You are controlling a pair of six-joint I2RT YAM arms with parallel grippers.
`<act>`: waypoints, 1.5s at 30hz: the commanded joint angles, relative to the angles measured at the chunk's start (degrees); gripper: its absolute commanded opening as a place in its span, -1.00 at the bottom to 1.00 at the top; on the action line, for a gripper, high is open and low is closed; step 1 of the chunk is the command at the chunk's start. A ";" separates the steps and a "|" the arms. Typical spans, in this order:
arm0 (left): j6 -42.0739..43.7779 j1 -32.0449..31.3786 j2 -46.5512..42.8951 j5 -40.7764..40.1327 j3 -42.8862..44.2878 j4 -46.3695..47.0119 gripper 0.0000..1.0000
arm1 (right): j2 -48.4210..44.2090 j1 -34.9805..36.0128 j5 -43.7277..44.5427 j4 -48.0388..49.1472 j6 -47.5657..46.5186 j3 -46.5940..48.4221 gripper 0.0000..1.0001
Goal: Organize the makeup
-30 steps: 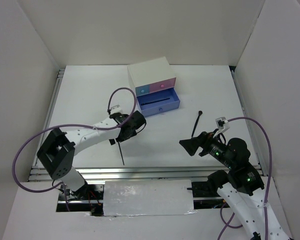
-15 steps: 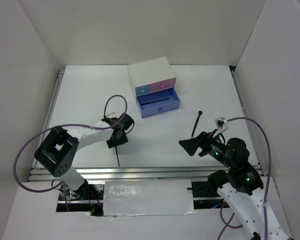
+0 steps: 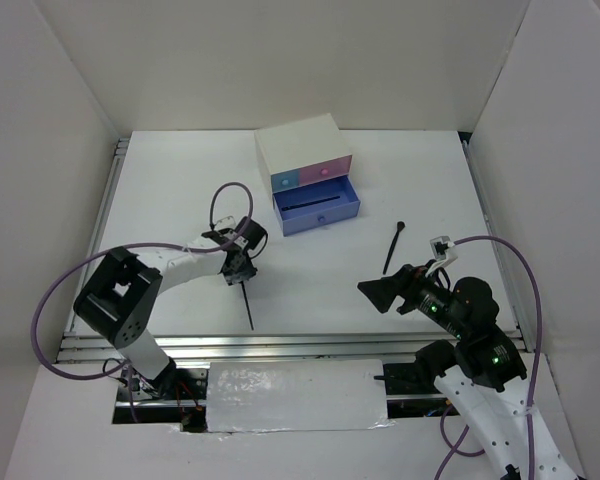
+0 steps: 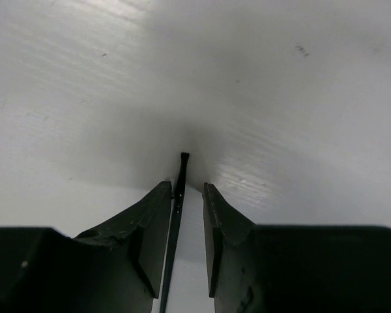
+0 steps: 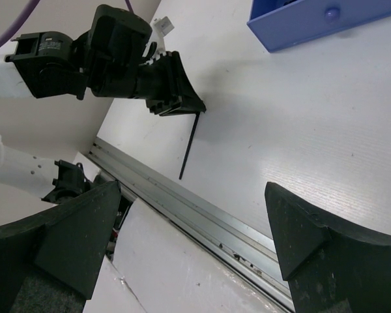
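Next, I open my left gripper and close it around the stick's far end (image 4: 184, 160) before lifting, as the black stick rests against one finger with a gap to the other.
A thin black makeup stick (image 3: 247, 307) lies on the white table, pointing toward the near edge. My left gripper (image 3: 238, 278) is down over its far end. In the left wrist view the stick (image 4: 180, 171) runs between the fingers (image 4: 153, 222), against the left one, with a narrow gap to the right one. The left gripper (image 4: 186, 189) is nearly closed, and the table shows through that gap. A second black stick (image 3: 392, 250) with a round head lies at the right. My right gripper (image 3: 375, 292) hovers wide open near it, holding nothing.
A white box (image 3: 300, 148) with blue and pink drawers stands at the back centre. Its lower blue drawer (image 3: 320, 212) is pulled open with a dark stick inside. A metal rail (image 3: 280, 345) runs along the near table edge. White walls enclose the sides.
The left gripper came down onto the stick's far end and its jaws narrowed around it. The stick shifted slightly. The right arm stayed still.
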 commanded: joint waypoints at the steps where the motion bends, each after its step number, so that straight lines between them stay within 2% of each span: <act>1: -0.42 0.21 7.43 7.17 -4.86 0.64 -0.23 | -0.29 0.44 -0.61 1.24 0.09 0.34 0.99; 7: -1.57 -0.15 6.56 6.22 -5.91 -1.29 -0.25 | -0.73 0.35 -0.44 1.15 0.26 0.16 0.99; 13: -0.95 -1.37 3.75 3.23 -6.62 -4.98 0.01 | -2.40 0.44 -0.70 1.58 1.23 -0.89 0.99; 17: -0.25 -4.18 2.69 -0.55 -5.13 -8.14 0.27 | -3.11 0.35 -0.52 1.50 1.41 -1.42 0.99; 20: -0.25 -6.47 3.48 -2.39 -1.80 -11.04 0.34 | -3.11 0.44 -0.61 1.41 1.32 -1.34 0.99; 27: -1.48 -9.55 8.22 -1.61 -0.64 -13.51 0.28 | -4.07 0.44 0.18 -0.35 0.70 0.25 0.99; 30: 0.18 -9.64 8.57 1.19 -2.75 -10.89 0.27 | -5.65 0.35 0.53 -0.61 1.23 -0.10 0.99; 33: 0.72 -9.64 9.28 2.43 -3.72 -9.65 0.22 | -6.54 0.35 0.62 -0.52 1.58 -0.72 0.99; 39: 1.16 -9.64 10.59 4.19 -4.86 -8.15 -0.04 | -6.01 0.44 0.88 -1.84 0.62 0.77 0.99; 42: 1.60 -9.64 11.39 4.89 -5.39 -7.19 -0.28 | -6.62 0.44 1.23 -2.19 0.61 1.39 0.99; 43: 1.68 -9.64 11.56 5.07 -5.56 -6.83 -0.47 | -6.88 0.44 1.32 -2.28 0.70 1.39 0.99; 45: 2.04 -9.64 12.35 5.86 -5.91 -5.52 -0.71 | -7.59 0.44 1.41 -2.46 1.05 1.30 0.99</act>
